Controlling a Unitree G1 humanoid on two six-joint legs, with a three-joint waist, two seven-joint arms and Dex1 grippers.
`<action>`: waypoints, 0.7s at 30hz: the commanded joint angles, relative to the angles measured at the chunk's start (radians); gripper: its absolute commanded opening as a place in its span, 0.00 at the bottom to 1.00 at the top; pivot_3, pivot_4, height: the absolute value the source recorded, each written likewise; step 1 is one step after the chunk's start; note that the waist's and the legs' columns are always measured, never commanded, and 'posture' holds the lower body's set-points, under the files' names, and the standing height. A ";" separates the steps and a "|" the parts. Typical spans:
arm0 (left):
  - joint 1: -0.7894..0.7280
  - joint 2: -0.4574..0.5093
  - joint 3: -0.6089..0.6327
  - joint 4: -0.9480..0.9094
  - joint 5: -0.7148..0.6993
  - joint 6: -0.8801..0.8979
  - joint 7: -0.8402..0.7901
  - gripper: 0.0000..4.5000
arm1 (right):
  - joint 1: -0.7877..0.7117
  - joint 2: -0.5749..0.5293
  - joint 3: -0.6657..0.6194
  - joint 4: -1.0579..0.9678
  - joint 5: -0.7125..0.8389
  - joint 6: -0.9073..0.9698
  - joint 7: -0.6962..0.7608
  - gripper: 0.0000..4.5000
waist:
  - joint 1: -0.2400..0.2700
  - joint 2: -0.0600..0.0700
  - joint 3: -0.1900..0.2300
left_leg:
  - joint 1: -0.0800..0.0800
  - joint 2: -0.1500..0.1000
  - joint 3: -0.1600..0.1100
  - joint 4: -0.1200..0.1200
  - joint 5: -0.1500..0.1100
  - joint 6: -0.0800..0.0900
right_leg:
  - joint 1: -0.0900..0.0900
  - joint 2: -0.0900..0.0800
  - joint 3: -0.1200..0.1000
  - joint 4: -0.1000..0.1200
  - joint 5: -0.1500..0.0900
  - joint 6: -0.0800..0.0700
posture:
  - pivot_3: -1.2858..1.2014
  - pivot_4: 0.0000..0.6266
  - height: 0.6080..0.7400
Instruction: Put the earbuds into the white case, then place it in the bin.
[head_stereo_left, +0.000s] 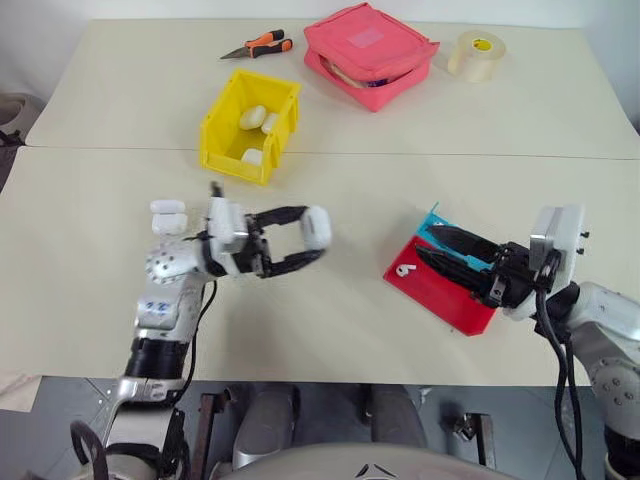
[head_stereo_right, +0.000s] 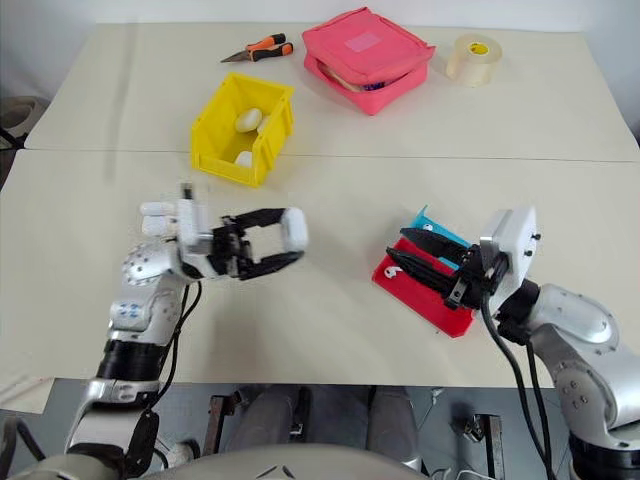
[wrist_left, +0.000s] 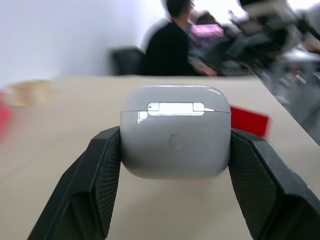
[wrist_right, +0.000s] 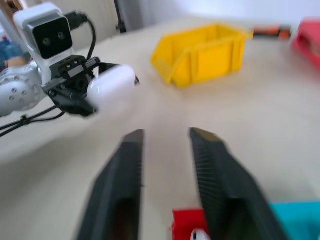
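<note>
The robot's left gripper should release the white case inside the yellow bin (head_stereo_left: 237, 137), between the front case in the bin and the rear pair. The white case is now held above the table.
My left gripper (head_stereo_left: 312, 236) is shut on the white case (head_stereo_left: 318, 226), held above the table with its lid closed. The left wrist view shows the case (wrist_left: 175, 132) clamped between both fingers (wrist_left: 100, 175). The yellow bin (head_stereo_left: 222, 108) stands farther back and holds several white cases (head_stereo_left: 253, 117). One earbud (head_stereo_left: 404, 270) lies on the red part of a flat red-and-blue tray (head_stereo_left: 455, 300). Above that tray my right gripper (head_stereo_left: 435, 246) is open, with nothing between its fingers (wrist_right: 127, 170). It points toward the left gripper (wrist_right: 75, 85).
Two more white cases (head_stereo_left: 168, 215) lie on the table just left of my left hand. At the back are a pink zip pouch (head_stereo_left: 370, 52), a tape roll (head_stereo_left: 475, 55) and orange-handled pliers (head_stereo_left: 258, 45). A person (wrist_left: 170, 45) sits beyond the table.
</note>
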 joint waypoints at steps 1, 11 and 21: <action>0.061 0.040 0.070 -0.065 -0.050 0.074 0.067 0.62 | 0.017 0.003 0.008 -0.060 -0.066 -0.094 0.018 0.68 | 0.000 0.000 0.000 | 0.000 0.000 0.000 0.000 0.000 0.000 | 0.000 0.000 0.000 0.000 0.000 0.000 | 0.52 0.24 1.00; -0.148 0.026 0.166 0.062 0.020 0.231 0.475 0.62 | -0.004 0.063 0.049 -0.012 -0.166 -0.195 -0.023 0.99 | 0.006 -0.001 0.000 | 0.000 -0.001 -0.001 0.001 0.000 0.000 | 0.000 0.000 0.000 0.001 0.000 0.000 | 0.52 0.24 1.00; -0.565 0.013 0.107 0.551 0.235 0.159 0.695 0.62 | -0.065 0.077 0.096 0.021 -0.199 -0.198 -0.044 0.99 | -0.004 -0.001 0.000 | 0.000 -0.002 0.004 -0.001 0.000 -0.001 | 0.000 0.000 -0.001 0.000 0.000 0.000 | 0.52 0.24 1.00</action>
